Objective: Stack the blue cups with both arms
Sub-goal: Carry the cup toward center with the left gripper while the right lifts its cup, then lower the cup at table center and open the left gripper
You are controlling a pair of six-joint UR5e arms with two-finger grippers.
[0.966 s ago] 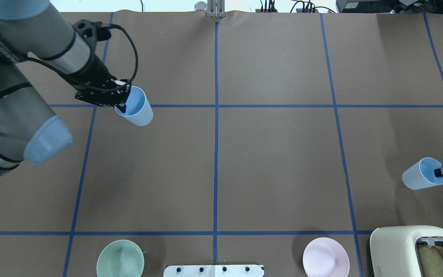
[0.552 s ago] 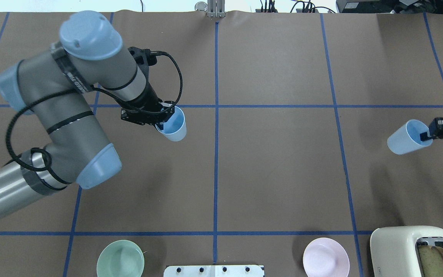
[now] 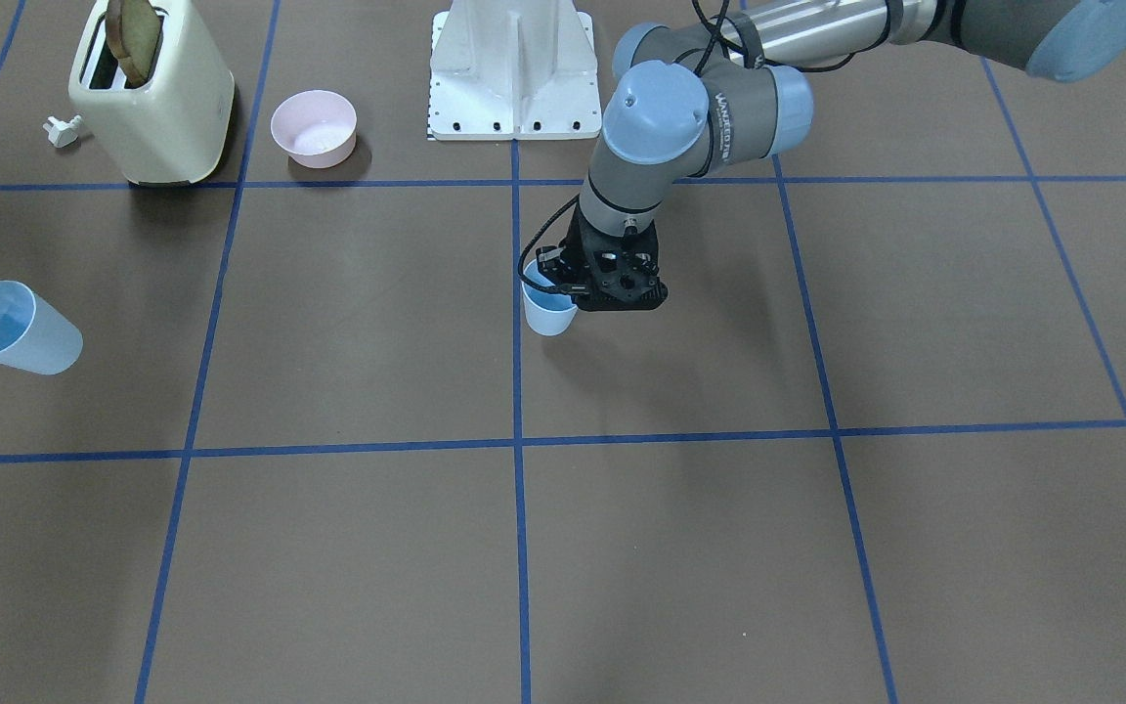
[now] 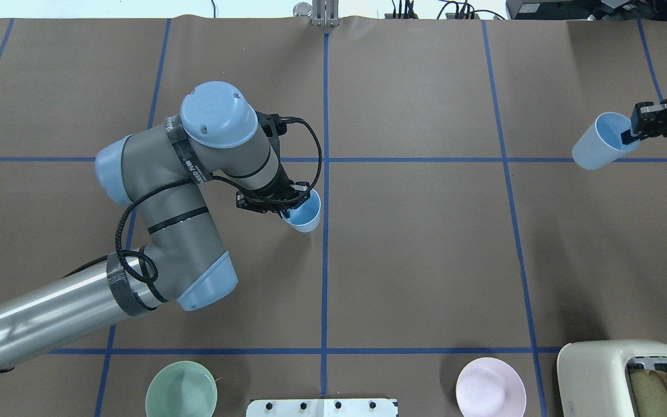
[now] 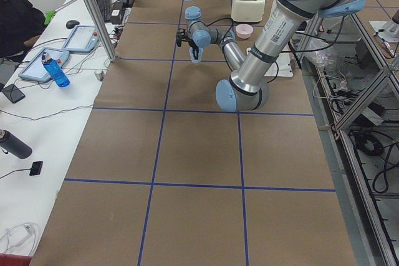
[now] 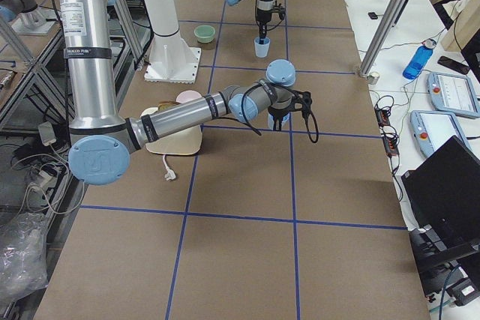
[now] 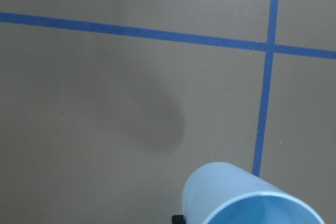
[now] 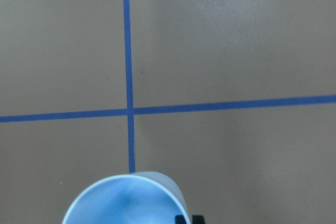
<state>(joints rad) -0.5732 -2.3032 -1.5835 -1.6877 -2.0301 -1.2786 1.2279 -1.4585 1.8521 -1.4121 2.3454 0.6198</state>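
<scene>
My left gripper is going to release the pale-blue cup so that it stands upright on the centre tape line (image 3: 515,330), facing the white pedestal. That cup is now held above the table.
My left gripper (image 4: 288,209) is shut on the rim of one pale-blue cup (image 4: 304,214), one finger inside it, and holds it upright above the table just left of the centre tape line. The same cup shows in the front view (image 3: 548,311) and the left wrist view (image 7: 247,198). My right gripper (image 4: 630,134) is shut on the rim of the other blue cup (image 4: 600,143), upright, above the table's far right. That cup also shows at the front view's left edge (image 3: 18,330) and in the right wrist view (image 8: 126,200).
A mint-green bowl (image 4: 181,389), a pink bowl (image 4: 490,387) and a cream toaster (image 4: 617,373) holding bread stand along the near edge, beside the white pedestal (image 4: 322,407). Blue tape lines mark a grid on the brown table.
My left arm has carried its cup right and nearer, from the left grid square to the centre line. My right gripper has carried its cup farther from the robot.
</scene>
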